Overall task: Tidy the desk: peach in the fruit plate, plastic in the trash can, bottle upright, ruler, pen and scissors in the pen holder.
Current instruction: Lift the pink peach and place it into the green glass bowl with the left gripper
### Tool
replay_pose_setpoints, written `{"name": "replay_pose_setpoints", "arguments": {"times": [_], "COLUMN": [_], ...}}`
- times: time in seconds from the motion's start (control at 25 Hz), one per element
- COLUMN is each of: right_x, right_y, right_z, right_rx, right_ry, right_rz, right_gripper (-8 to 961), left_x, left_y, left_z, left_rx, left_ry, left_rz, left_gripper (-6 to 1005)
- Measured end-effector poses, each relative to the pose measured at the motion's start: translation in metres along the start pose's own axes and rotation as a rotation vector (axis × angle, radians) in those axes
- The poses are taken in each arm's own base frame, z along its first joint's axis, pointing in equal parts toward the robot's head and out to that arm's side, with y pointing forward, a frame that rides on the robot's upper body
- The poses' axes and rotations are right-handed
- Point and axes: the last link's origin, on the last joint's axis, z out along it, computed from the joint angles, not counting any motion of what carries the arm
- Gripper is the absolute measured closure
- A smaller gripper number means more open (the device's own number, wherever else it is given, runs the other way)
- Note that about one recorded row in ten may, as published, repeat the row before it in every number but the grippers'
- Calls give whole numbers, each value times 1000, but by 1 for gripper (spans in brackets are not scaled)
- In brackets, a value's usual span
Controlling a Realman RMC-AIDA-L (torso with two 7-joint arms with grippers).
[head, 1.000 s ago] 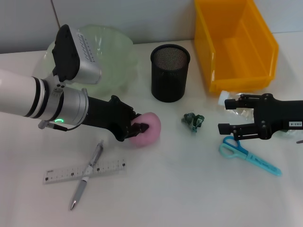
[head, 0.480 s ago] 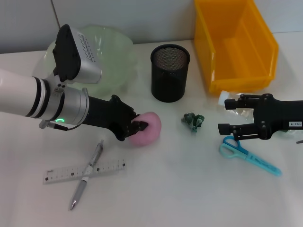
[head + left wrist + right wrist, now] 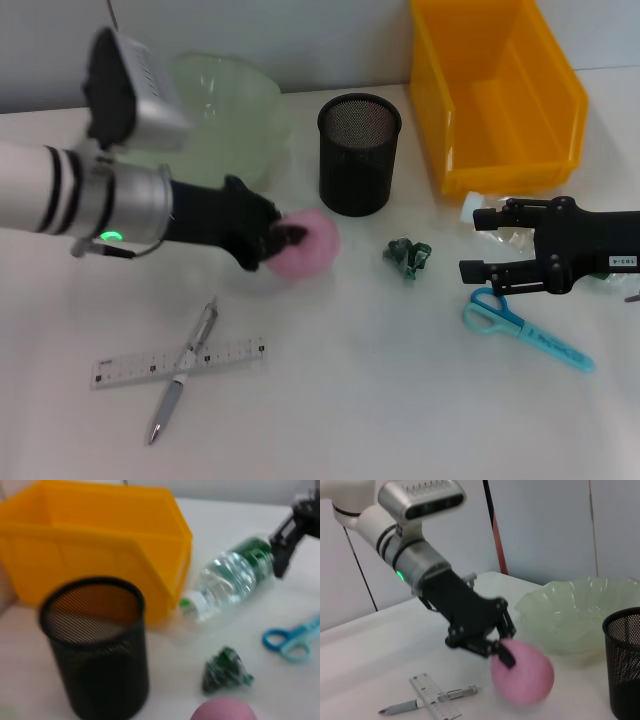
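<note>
The pink peach will leave my left gripper in the pale green fruit plate (image 3: 167, 158), near its front rim.
My left gripper (image 3: 283, 243) is shut on the pink peach (image 3: 312, 245) and holds it just off the table, in front of the pale green fruit plate (image 3: 225, 100). The right wrist view shows the same grip on the peach (image 3: 522, 674). A crumpled green plastic (image 3: 407, 256) lies right of the peach. The black mesh pen holder (image 3: 359, 153) stands behind it. A clear bottle (image 3: 227, 577) lies on its side by the yellow trash can (image 3: 495, 95). My right gripper (image 3: 480, 243) stands open beside the bottle's cap, above the blue scissors (image 3: 525, 328). The ruler (image 3: 180, 361) and pen (image 3: 185, 367) lie crossed at front left.
The trash can (image 3: 95, 545) stands close right of the pen holder (image 3: 97, 645) and close behind the bottle. The fruit plate (image 3: 575, 610) sits just left of the pen holder. Bare white table spans the front middle between the ruler and the scissors.
My left gripper has lifted the peach and carried it back a little toward the fruit plate. The right arm and all the other items have stayed still.
</note>
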Motion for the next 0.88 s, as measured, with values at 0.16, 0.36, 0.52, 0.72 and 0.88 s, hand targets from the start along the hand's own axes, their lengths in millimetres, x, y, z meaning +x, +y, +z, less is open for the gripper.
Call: {"name": "replay_pose_setpoints", "arguments": {"times": [0.16,0.36,0.52,0.72,0.88], "right_x": [0,0,0,-2,-2], "right_y": [-1,-2,-2,-3,-2], "right_z": [0,0,0,1,1], "right_rx": [6,9,11,12,11], "right_ry": [2,3,2,-2,-2], "right_rz": [1,2,1,-1,-2], "right_gripper": [118,119,119,119,119], "left_x": [1,2,-2,-8,-12], "left_y": [-4,-16,-27,-39,-47], "left_z": [-7,-28,-45,-60,-69], "left_rx": [18,84,166,278,366], "left_ry": [24,115,227,363,477], "left_rz": [-10,-56,-117,-183,-235], "left_gripper": [919,922,923,924,925]}}
